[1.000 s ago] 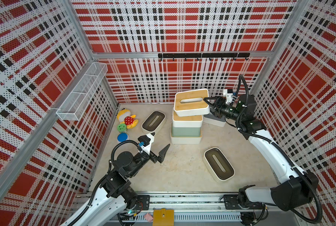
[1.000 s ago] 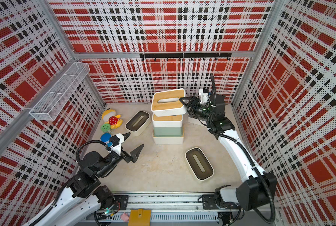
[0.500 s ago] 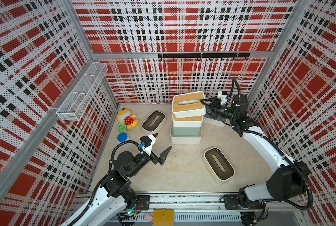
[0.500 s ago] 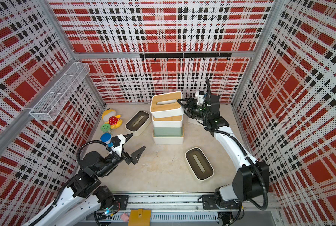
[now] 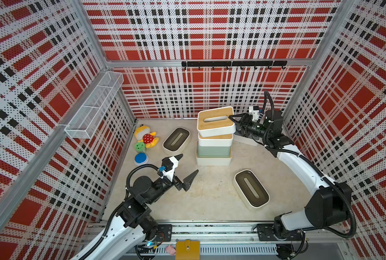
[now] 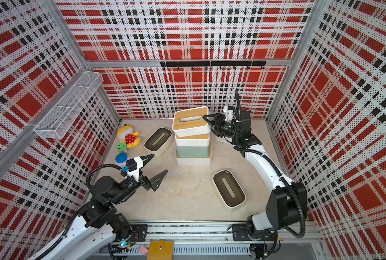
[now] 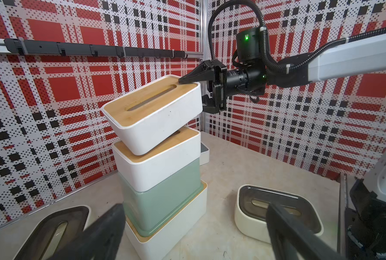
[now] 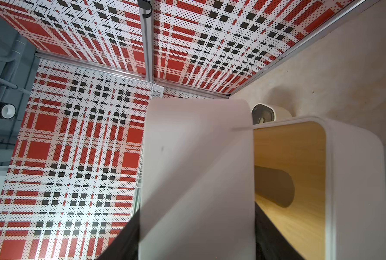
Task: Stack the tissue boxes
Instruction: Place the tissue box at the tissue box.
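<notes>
Next, my right gripper should let go of the held tissue box while it is still tilted, so that it drops flat onto the white wood-lidded one above the mint-green box (image 5: 216, 124) (image 8: 283, 186).
A stack stands mid-floor: a white tissue box (image 5: 212, 161) at the bottom, a mint-green one (image 5: 213, 150) on it, then a white wood-lidded one (image 7: 158, 166). My right gripper (image 5: 232, 121) is shut on the end of another wood-lidded tissue box (image 5: 214, 120), one finger on the lid and one underneath. This box hangs tilted, its low edge on the lid below and its gripped end raised. Two dark-lidded tissue boxes lie loose, one at the back left (image 5: 176, 140) and one at the front right (image 5: 251, 190). My left gripper (image 5: 189, 163) is open and holds nothing, in front of the stack.
A yellow-red plush toy (image 5: 145, 137) and green (image 5: 139, 146) and blue (image 5: 141, 158) discs lie by the left wall. A grey-lidded box (image 5: 243, 138) sits under the right gripper at the back. A wire basket (image 5: 95, 104) hangs on the left wall.
The right gripper has brought the wood-lidded box down and slightly left onto the stack, and its arm has drawn in. The left arm has barely moved.
</notes>
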You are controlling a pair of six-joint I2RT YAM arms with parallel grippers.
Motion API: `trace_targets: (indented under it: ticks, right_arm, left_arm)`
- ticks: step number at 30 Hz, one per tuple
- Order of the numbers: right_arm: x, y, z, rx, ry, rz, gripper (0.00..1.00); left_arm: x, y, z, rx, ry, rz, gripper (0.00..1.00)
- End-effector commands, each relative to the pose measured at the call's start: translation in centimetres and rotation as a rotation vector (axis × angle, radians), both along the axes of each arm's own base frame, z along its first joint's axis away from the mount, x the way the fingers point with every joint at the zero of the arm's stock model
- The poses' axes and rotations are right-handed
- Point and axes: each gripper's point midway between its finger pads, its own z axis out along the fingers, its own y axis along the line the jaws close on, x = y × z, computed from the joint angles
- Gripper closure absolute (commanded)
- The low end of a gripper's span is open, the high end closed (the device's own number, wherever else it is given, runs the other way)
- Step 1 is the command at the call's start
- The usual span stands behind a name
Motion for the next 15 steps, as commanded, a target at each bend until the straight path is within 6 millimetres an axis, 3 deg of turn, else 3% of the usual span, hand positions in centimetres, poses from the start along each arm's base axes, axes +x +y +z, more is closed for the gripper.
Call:
trace_targets:
  ticks: [1,15]
  right_arm:
    - [0.22,0.01,2.83,0.046,-0.117,0.007,0.59]
    - [0.54,0.10,1.87,0.043,-0.102,0.007,0.54]
  left_arm:
    - [-0.02,0.20,0.68,-0.026,-0.012,0.003,0.01]
    - [-0.03,0.10,0.60,-0.023,-0.011,-0.001,0.01]
